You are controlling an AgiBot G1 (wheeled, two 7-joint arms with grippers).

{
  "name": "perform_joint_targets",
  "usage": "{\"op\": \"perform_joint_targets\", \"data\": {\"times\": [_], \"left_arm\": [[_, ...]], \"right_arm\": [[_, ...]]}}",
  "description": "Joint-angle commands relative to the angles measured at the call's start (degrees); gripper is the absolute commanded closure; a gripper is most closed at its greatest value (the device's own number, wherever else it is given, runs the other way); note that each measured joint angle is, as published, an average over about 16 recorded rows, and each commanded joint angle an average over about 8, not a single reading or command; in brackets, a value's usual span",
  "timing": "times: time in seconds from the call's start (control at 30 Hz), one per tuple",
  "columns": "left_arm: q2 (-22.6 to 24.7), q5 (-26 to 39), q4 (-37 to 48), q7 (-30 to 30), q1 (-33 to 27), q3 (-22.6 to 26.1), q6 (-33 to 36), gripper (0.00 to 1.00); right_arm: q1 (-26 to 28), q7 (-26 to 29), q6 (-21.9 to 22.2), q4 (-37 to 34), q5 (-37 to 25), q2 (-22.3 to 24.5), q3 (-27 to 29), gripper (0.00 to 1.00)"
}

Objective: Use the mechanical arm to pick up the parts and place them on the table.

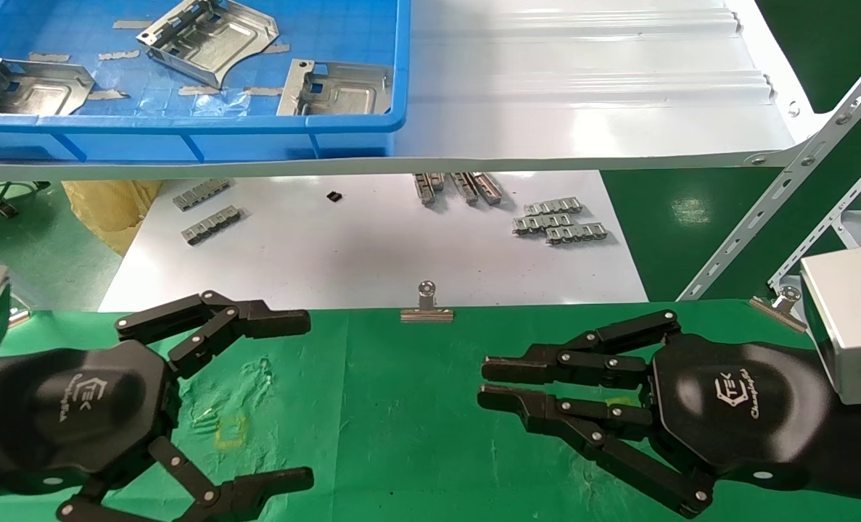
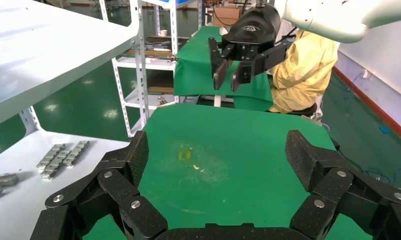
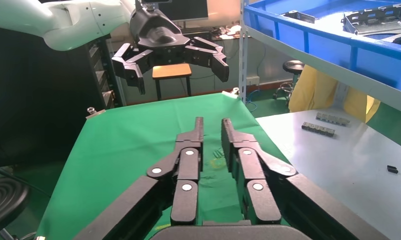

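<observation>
The farthest silver stamped part in the blue bin is next for my left gripper, which should go there and close on that part's narrow folded side (image 1: 173, 22).
Three silver stamped parts (image 1: 209, 36) (image 1: 27, 85) (image 1: 336, 88) lie in a blue bin (image 1: 183, 127) on the white shelf at the far left; they also show in the right wrist view (image 3: 373, 17). My left gripper (image 1: 308, 399) hovers over the green table (image 1: 401, 435) at the near left, open wide and empty (image 2: 221, 160). My right gripper (image 1: 482, 380) hovers at the near right, its fingers drawn together with a narrow gap and nothing between them (image 3: 212, 125). Both grippers are well short of the bin.
A glossy white shelf (image 1: 582, 87) overhangs a white board (image 1: 372, 246) with small grey toothed strips (image 1: 557, 221). A binder clip (image 1: 426, 304) sits on the table's far edge. A slanted perforated shelf strut (image 1: 785, 203) stands at the right. A yellow square outline (image 1: 231, 429) marks the cloth.
</observation>
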Motion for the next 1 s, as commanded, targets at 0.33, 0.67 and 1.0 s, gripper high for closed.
{"op": "perform_joint_targets", "data": {"times": [0.33, 0.67, 1.0], "left_arm": [[5.38, 8.21, 9.26, -0.57, -17.33, 2.09, -4.35, 0.00], [18.56, 27.08, 42.53, 5.38, -41.78, 9.02, -18.60, 0.00], [25.79, 35.00, 62.26, 8.68, -50.93, 12.55, -30.80, 0.95]], "right_arm": [[0.01, -0.01, 0.00, -0.01, 0.00, 0.00, -0.01, 1.00], [0.01, -0.01, 0.00, -0.01, 0.01, 0.00, -0.01, 1.00], [0.01, -0.01, 0.00, -0.01, 0.01, 0.00, -0.02, 0.41]]}}
